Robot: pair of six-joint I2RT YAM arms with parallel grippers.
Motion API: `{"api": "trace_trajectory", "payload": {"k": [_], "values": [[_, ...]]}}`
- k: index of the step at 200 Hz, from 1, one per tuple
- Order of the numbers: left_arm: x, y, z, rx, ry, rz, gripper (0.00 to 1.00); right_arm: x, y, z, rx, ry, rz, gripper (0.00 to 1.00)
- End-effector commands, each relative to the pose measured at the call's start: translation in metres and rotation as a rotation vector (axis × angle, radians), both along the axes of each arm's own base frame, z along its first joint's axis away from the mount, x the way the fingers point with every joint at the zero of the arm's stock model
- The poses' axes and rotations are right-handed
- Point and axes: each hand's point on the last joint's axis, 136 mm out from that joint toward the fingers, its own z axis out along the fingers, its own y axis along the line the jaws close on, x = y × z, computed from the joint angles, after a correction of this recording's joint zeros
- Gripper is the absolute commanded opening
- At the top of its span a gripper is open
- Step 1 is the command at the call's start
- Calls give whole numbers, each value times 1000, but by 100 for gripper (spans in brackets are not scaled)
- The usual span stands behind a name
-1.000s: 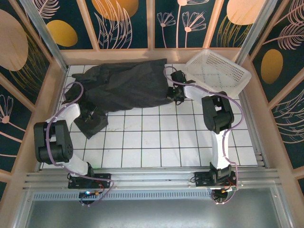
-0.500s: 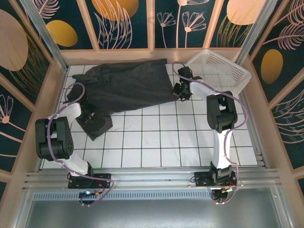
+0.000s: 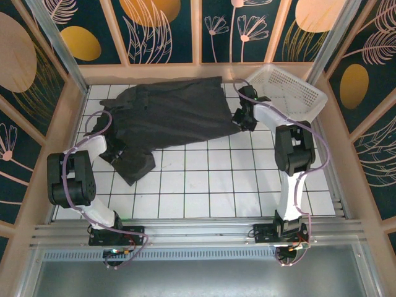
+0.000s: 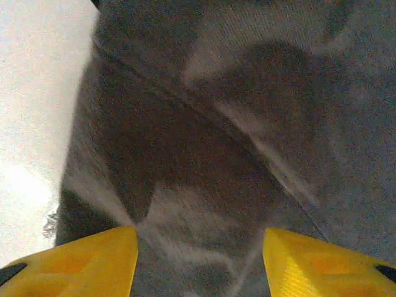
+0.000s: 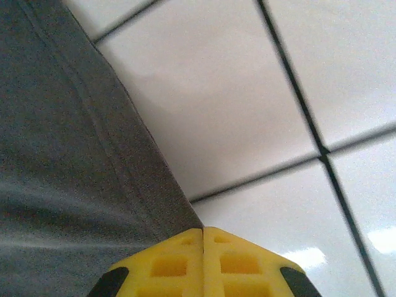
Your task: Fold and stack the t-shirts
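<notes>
The rumpled cloth inside the t-shirt's edge lies under my left gripper, so next I back it off and pinch the t-shirt's outer edge (image 4: 75,142) before I lift with both grippers.
A dark charcoal t-shirt (image 3: 167,114) lies spread across the back of the tiled table, and a bunched dark flap (image 3: 135,164) of cloth trails at its near left. At the shirt's right edge my right gripper (image 3: 239,119) is shut; in the right wrist view the hem of the t-shirt (image 5: 62,154) runs straight into the closed yellow tips of the right gripper (image 5: 203,232). My left gripper (image 3: 119,150) is low over the shirt's near-left part. In the left wrist view the left gripper (image 4: 198,247) is open, fingertips wide apart, with rumpled t-shirt cloth (image 4: 216,124) below and beyond them.
A white mesh basket (image 3: 288,93) sits tilted at the back right corner, right beside the right gripper. Wooden walls close in the table on three sides. White tiles (image 3: 210,179) stretch from the shirt to the arm bases.
The right gripper has drawn the shirt's right edge to the right and toward the basket, stretching the cloth flatter. The bunched flap at the near left slid right, and the left gripper stayed about where it was.
</notes>
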Motion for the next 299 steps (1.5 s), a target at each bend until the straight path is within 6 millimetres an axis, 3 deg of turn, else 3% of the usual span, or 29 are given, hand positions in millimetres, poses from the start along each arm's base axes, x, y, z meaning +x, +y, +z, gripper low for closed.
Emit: {"api": "trace_trajectory", "payload": {"k": [1,21,42,76,100,143,165,170,203,222,242,263,299], "values": [[-17,2,-15,22,91,-19,56,-47,-24,10,-45,78,-69,0],[-26,0,-24,7,124,-14,55,-77,-24,8,-11,121,-72,0],[-32,-1,-28,3,145,-10,54,-88,-30,5,-10,123,-81,0],[-41,2,-34,15,184,8,48,-69,-62,-3,-75,107,-153,0],[-48,2,-42,10,219,26,35,-57,-83,-17,-91,123,-204,0],[-48,-2,-45,-18,210,44,34,-51,-94,-35,-54,155,-235,3],[-35,-7,-33,-48,156,26,37,-49,-92,-28,-52,127,-224,18],[-27,-8,-19,-55,109,20,39,-51,-91,-25,-51,123,-220,20],[0,-26,24,-156,-18,0,50,-74,-83,-7,-73,94,-232,32],[15,-25,53,-160,-93,16,52,-89,-65,3,-59,71,-203,34],[26,-16,81,-116,-152,44,52,-107,-36,-4,-28,101,-133,41],[35,-6,108,-64,-205,68,53,-121,-19,-19,-23,162,-94,47],[35,-2,124,-42,-233,78,55,-116,-19,-31,-30,188,-104,56]]}}
